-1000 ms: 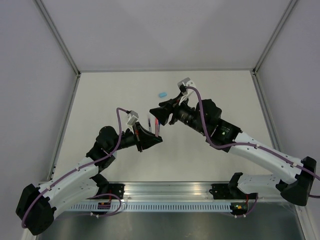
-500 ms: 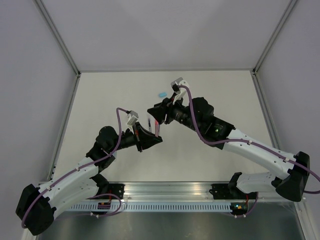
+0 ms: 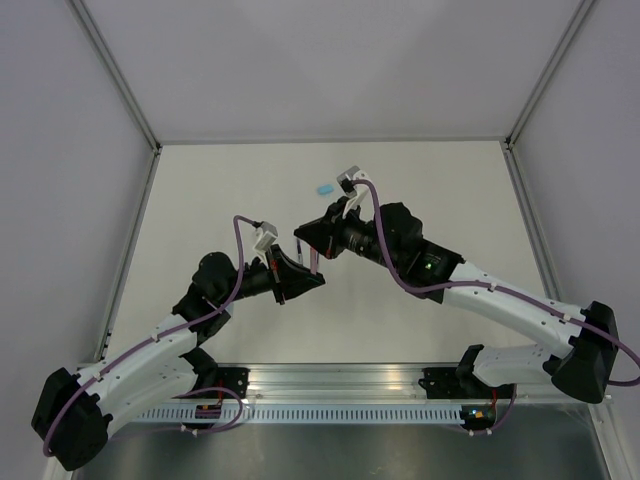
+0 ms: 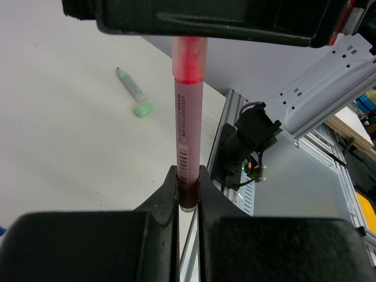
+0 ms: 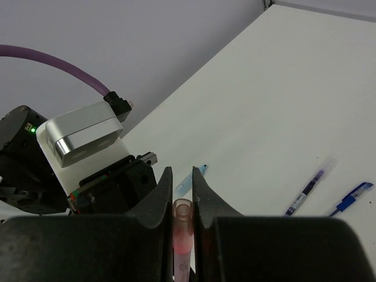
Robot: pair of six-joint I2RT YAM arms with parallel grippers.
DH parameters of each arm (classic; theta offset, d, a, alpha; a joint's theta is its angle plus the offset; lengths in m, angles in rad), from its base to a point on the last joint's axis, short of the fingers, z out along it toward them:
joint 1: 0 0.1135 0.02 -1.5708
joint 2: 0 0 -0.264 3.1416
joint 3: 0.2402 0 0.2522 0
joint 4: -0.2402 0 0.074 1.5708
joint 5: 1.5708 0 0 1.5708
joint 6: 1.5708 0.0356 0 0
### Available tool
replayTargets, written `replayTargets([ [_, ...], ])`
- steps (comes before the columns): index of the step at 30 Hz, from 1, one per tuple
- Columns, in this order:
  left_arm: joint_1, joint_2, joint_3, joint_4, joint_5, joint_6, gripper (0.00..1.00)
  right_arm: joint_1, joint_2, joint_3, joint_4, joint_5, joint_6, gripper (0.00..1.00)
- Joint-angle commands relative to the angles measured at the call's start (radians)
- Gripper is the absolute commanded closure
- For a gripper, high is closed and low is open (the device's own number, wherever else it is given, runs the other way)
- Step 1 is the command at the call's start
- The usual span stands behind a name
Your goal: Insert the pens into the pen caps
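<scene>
I need to use my left gripper to set the pink pen down on the table point(image 3: 342, 252), in between the dark blue pens and the pale green marker. The pink pen is still above the table's middle.
My left gripper point(image 4: 188, 173) is shut on the lower end of a pink pen point(image 4: 188, 135), which stands up out of its jaws. A translucent pink pen cap point(image 5: 183, 218) sits over the pen's upper end, and my right gripper point(image 5: 180, 173) is shut on it from above. In the top view the two grippers meet tip to tip above the middle of the table, left gripper point(image 3: 303, 272) below right gripper point(image 3: 312, 243), with the pink pen point(image 3: 314, 259) between them.
A light blue cap point(image 3: 324, 188) lies on the table behind the grippers. A pale green marker point(image 4: 130, 84) and its green cap point(image 4: 143, 109) lie together. Two dark blue pens point(image 5: 308, 188) point(image 5: 351, 197) and a pale blue marker point(image 5: 194, 179) lie on the table below the right gripper.
My right gripper has moved left and down onto the top of the pink pen, and its jaws have closed from wide open. The left arm has held still.
</scene>
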Motion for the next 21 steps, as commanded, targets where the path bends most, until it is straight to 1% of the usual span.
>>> replayTargets([
  [1,0.000,-0.012,0.012,0.058,0.003,0.017,0.98,0.000,0.009,-0.023,0.025,-0.031,0.012,0.98],
  [2,0.002,-0.014,0.016,0.062,0.004,0.013,0.98,0.000,0.009,-0.035,0.019,-0.049,0.014,1.00],
  [6,0.002,-0.034,0.061,0.043,0.013,0.020,0.98,-0.002,0.003,-0.075,-0.010,-0.069,0.020,1.00],
  [8,0.002,-0.035,0.082,0.010,-0.026,0.035,0.98,-0.002,-0.005,-0.098,-0.036,-0.083,0.020,1.00],
  [11,0.002,-0.017,0.104,0.033,-0.063,0.043,0.98,0.000,-0.008,-0.117,-0.034,-0.137,0.052,1.00],
  [14,0.002,0.008,0.157,-0.014,-0.118,0.073,0.98,-0.002,-0.008,-0.120,-0.080,-0.154,0.069,1.00],
  [20,0.002,0.063,0.217,-0.011,-0.186,0.082,0.98,0.000,-0.036,-0.157,-0.149,-0.116,0.068,1.00],
  [21,0.002,0.072,0.219,0.010,-0.204,0.076,0.98,0.001,-0.036,-0.158,-0.160,-0.112,0.069,1.00],
])
